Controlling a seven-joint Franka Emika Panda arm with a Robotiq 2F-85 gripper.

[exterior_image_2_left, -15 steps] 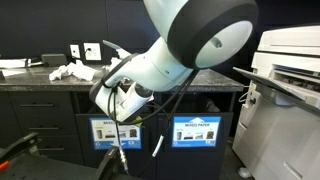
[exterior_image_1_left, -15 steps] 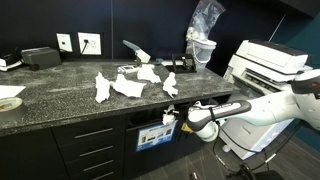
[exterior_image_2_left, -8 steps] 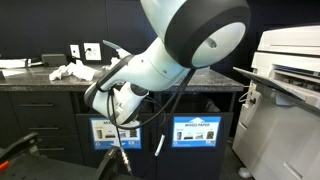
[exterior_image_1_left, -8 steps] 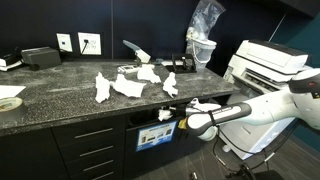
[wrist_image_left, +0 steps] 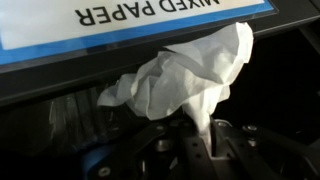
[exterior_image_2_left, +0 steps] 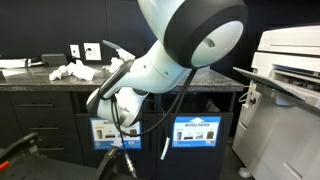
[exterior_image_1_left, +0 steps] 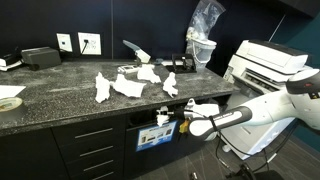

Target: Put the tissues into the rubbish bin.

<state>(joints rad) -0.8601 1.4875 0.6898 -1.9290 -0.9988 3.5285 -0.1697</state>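
My gripper is holding the crumpled white tissue. It will let go of it in the bin's dark slot (exterior_image_1_left: 163, 115) (wrist_image_left: 128, 108) just behind the MIXED PAPER label.
My gripper (wrist_image_left: 205, 130) is shut on a crumpled white tissue (wrist_image_left: 180, 80) and holds it at the dark slot of the rubbish bin (exterior_image_1_left: 150, 125) under the counter, just above a "MIXED PAPER" label (wrist_image_left: 150, 20). In an exterior view the gripper (exterior_image_1_left: 172, 122) and the held tissue (exterior_image_1_left: 163, 117) are at the bin's opening. Several more crumpled tissues (exterior_image_1_left: 125, 85) lie on the speckled countertop above; they also show in the far left of an exterior view (exterior_image_2_left: 72, 70).
A second labelled bin (exterior_image_2_left: 198, 130) stands beside the first. A large white printer (exterior_image_1_left: 262, 62) stands next to the counter end. A plastic-wrapped item (exterior_image_1_left: 203, 35), a black box (exterior_image_1_left: 40, 56) and a tape roll (exterior_image_1_left: 8, 103) are on the counter (exterior_image_1_left: 60, 95).
The gripper with the tissue has moved further left toward the bin's slot. The tissues on the counter have not moved.
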